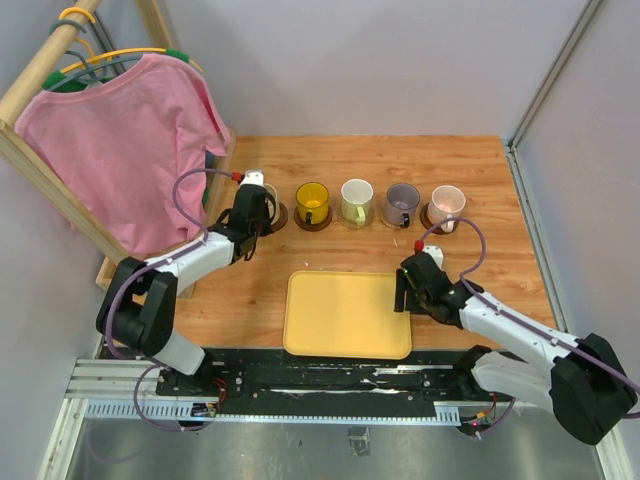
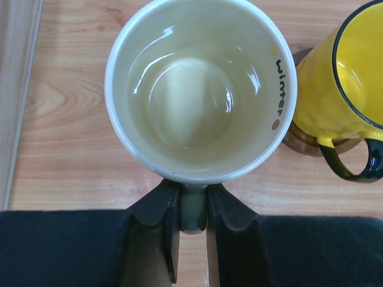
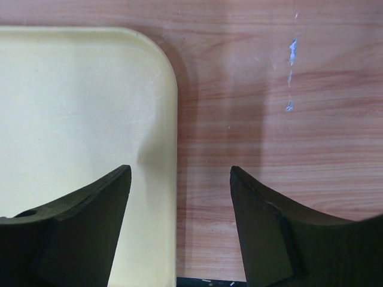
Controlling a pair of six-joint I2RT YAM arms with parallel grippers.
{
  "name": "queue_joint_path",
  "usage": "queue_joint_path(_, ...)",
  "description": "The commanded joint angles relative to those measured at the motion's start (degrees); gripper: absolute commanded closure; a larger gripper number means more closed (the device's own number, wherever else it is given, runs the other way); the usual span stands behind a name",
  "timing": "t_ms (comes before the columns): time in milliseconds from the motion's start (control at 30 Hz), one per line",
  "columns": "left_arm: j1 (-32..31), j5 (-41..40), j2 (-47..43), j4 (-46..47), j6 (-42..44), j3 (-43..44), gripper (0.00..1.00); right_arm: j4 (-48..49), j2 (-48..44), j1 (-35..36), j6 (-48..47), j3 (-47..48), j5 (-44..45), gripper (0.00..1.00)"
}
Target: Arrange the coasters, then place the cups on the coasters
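Observation:
My left gripper is to release the beige cup, now beside the yellow cup, on the brown coaster (image 1: 269, 214) between the yellow cup and the wooden rack.
Five cups stand in a row at the back of the table: beige (image 1: 270, 198), yellow (image 1: 312, 200), white (image 1: 356, 199), grey-purple (image 1: 402, 201) and pink (image 1: 447, 204). Coasters show under them, such as the dark one (image 1: 313, 223) beneath the yellow cup. My left gripper (image 1: 258, 208) is shut on the beige cup's handle (image 2: 192, 209). The beige cup (image 2: 200, 89) fills the left wrist view and hides whatever lies beneath it, with the yellow cup (image 2: 335, 89) on its brown coaster (image 2: 302, 142) beside it. My right gripper (image 1: 403, 290) is open with nothing between its fingers, hovering over the tray's right edge (image 3: 170, 119).
The yellow rectangular tray (image 1: 345, 315) lies at the front centre with nothing on it. A pink shirt (image 1: 120, 140) hangs on a wooden rack (image 1: 40, 70) at the back left, close to the left arm. Grey walls bound the table at the back and right.

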Motion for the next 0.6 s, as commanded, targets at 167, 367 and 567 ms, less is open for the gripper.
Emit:
queue_joint_path(167,1.02,0.83,2.66,8.01,1.93,4.52,0.99,-2.82,-5.86,0.77,-1.33,3.85,6.09,0.31)
queue_joint_path(367,1.01,1.56,3.97,8.26,1.71,4.7,0.99,-4.99,-11.54,0.77,-1.58,4.63,9.5,0.31)
queue_joint_path(567,1.13,1.7,5.25,8.08,1.88,5.38,0.99,-6.76,-14.51,0.7,-1.27,4.58,10.13,0.31)
